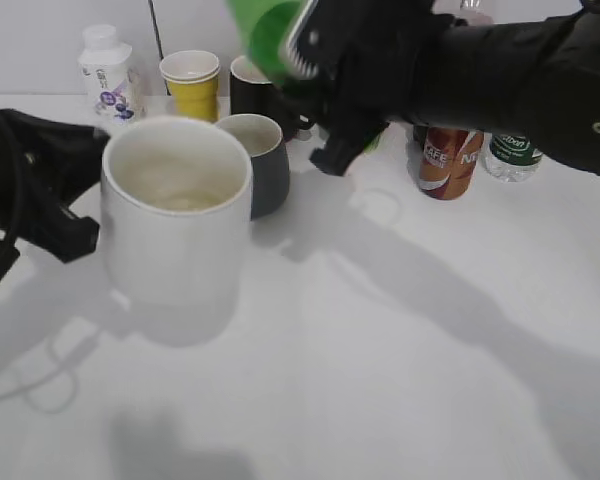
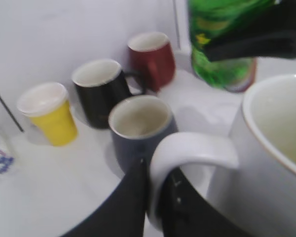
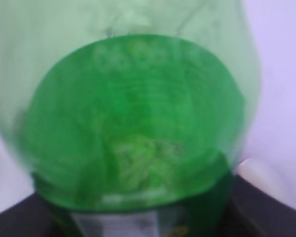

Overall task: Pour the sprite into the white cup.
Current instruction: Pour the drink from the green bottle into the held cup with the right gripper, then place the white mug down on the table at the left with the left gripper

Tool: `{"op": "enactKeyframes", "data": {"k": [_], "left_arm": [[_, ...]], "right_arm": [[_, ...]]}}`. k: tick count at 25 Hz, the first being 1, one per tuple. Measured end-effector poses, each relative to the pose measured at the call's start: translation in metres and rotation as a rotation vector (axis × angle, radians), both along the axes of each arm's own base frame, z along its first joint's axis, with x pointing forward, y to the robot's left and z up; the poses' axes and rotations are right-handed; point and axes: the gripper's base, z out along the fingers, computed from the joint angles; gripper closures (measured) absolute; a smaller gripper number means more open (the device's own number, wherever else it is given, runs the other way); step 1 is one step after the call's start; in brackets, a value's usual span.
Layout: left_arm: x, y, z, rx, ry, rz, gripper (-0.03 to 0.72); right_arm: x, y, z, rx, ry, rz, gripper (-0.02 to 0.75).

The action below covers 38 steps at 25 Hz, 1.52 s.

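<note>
Next, my left gripper sets the white cup down on the table [image 2: 69, 222] in front of the small white bottle.
The white cup [image 1: 176, 215] is held in the air over the left of the table, a pale liquid low inside it. My left gripper [image 2: 157, 197] is shut on its loop handle [image 2: 187, 150]. My right gripper [image 1: 325, 90] is shut on the sprite [image 1: 267, 32], a green bottle held in the air behind and to the right of the cup, its upper part cut off by the frame edge. The bottle fills the right wrist view [image 3: 133, 123], blurred, and shows at the top of the left wrist view [image 2: 222, 44].
A grey mug [image 1: 262, 160] stands right behind the white cup. Behind it are a yellow cup [image 1: 192, 84], a black mug [image 1: 250, 90], a red mug [image 2: 152, 59], a small white bottle [image 1: 107, 72], a brown can [image 1: 448, 160] and a clear water bottle [image 1: 512, 155].
</note>
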Motion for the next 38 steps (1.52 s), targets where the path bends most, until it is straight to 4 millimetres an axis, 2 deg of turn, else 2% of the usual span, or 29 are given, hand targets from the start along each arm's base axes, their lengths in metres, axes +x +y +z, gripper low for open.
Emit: {"op": "enactKeyframes", "data": {"k": [3,7,11,14,19,25,31,38], "left_arm": [[0.01,0.005,0.001,-0.036,-0.045,0.036,0.639],[0.041,0.025,-0.011,-0.101,-0.062,0.174,0.639],[0.075,0.054,-0.034,-0.183,-0.096,0.344,0.639],[0.094,0.068,-0.053,-0.226,-0.156,0.409,0.639],[0.115,0.074,-0.092,-0.214,-0.112,0.445,0.639],[0.119,0.074,-0.128,-0.178,-0.017,0.456,0.639],[0.121,0.074,-0.131,-0.195,-0.019,0.459,0.634],[0.107,0.076,-0.136,-0.187,0.01,0.462,0.476]], "right_arm": [[-0.002,-0.001,0.005,0.213,0.179,-0.087,0.345],[-0.008,-0.005,0.006,0.38,0.314,-0.143,0.345],[-0.019,-0.012,-0.018,0.427,0.421,-0.17,0.345],[-0.033,-0.019,-0.033,0.478,0.476,-0.165,0.345],[-0.049,-0.029,-0.034,0.511,0.48,-0.145,0.345],[-0.052,-0.031,-0.03,0.516,0.468,-0.137,0.345],[-0.052,-0.031,-0.03,0.517,0.469,-0.137,0.345],[-0.052,-0.031,-0.03,0.517,0.469,-0.137,0.345]]}}
